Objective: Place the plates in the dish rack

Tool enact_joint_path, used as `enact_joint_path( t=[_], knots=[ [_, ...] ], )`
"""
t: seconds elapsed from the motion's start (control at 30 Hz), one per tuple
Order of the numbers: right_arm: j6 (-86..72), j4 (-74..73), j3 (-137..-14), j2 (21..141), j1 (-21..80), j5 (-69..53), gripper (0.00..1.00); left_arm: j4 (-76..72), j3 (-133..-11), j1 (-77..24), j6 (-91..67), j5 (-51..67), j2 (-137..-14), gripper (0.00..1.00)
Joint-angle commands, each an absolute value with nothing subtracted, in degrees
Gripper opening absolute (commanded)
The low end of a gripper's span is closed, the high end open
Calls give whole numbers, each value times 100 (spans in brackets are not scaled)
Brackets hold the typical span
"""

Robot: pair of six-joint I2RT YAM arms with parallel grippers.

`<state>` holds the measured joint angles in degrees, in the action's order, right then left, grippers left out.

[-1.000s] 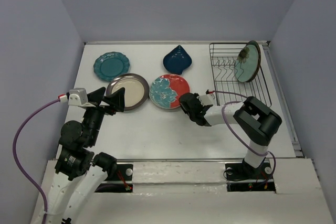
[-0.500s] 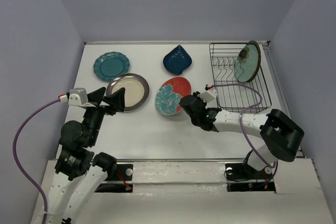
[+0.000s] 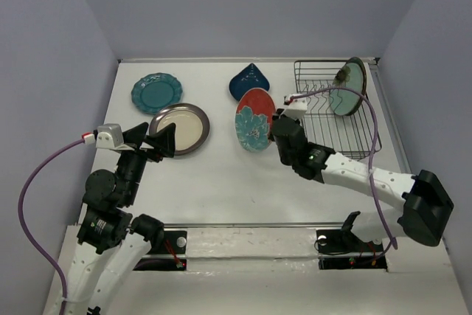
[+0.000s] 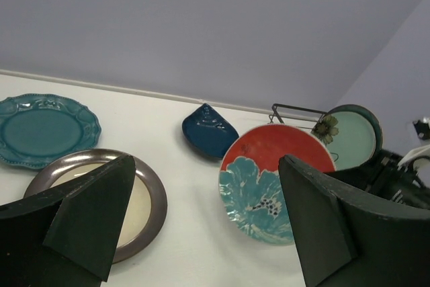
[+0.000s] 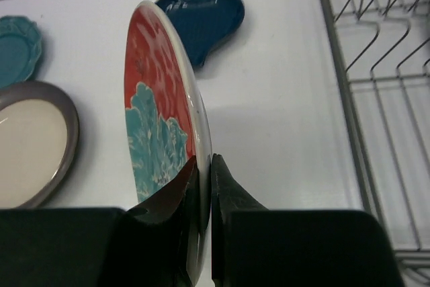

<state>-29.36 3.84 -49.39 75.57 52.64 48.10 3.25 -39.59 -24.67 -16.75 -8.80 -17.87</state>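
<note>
The robot's right gripper should set the red-and-teal floral plate, now held on edge above the table, down upright in the rack slot [image 3: 335, 90] next to the mint green plate.
My right gripper [image 3: 274, 132] [image 5: 203, 166] is shut on the rim of the red-and-teal floral plate [image 3: 254, 119] [image 5: 158, 119] [image 4: 272, 186] and holds it on edge above the table, left of the black wire dish rack [image 3: 318, 127] [image 5: 376, 119]. A pale mint green plate [image 3: 348, 88] [image 4: 353, 140] stands upright in the rack's far end. The scalloped teal plate [image 3: 156, 92], the cream plate with brown rim [image 3: 181, 127] and the navy teardrop plate [image 3: 243, 80] lie on the table. My left gripper [image 3: 153, 140] [image 4: 201, 223] is open and empty, next to the cream plate.
The white table [image 3: 221, 182] ends in a raised lip on the right, past the rack. Grey walls close in the back and both sides. A purple cable [image 3: 369, 119] arcs over the rack from my right arm.
My right gripper has lifted the floral plate off the table, turned it up on edge and carried it back and right toward the rack. The left arm has not moved.
</note>
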Motion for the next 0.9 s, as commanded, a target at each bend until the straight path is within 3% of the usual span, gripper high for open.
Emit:
enact_joint_path(
  t=[0.0,0.37,0.57,0.7,0.87],
  knots=[
    [-1056,2311,-5861,6909,4607,5213,7,44,-4104,-2435,-1652,-765,-1811,99],
    [876,2320,-7206,6723,3016,4588,7,44,-4104,-2435,-1661,-729,-1749,99],
    [1650,2320,-7418,6952,1856,3973,7,44,-4113,-2435,-1670,-712,-1714,99],
    [2090,2338,-7549,7074,1207,2948,7,35,-4113,-2443,-1670,-686,-1714,99],
    [2539,2144,-7673,7531,941,2549,7,44,-4113,-2452,-1670,-668,-1679,99]
  ],
)
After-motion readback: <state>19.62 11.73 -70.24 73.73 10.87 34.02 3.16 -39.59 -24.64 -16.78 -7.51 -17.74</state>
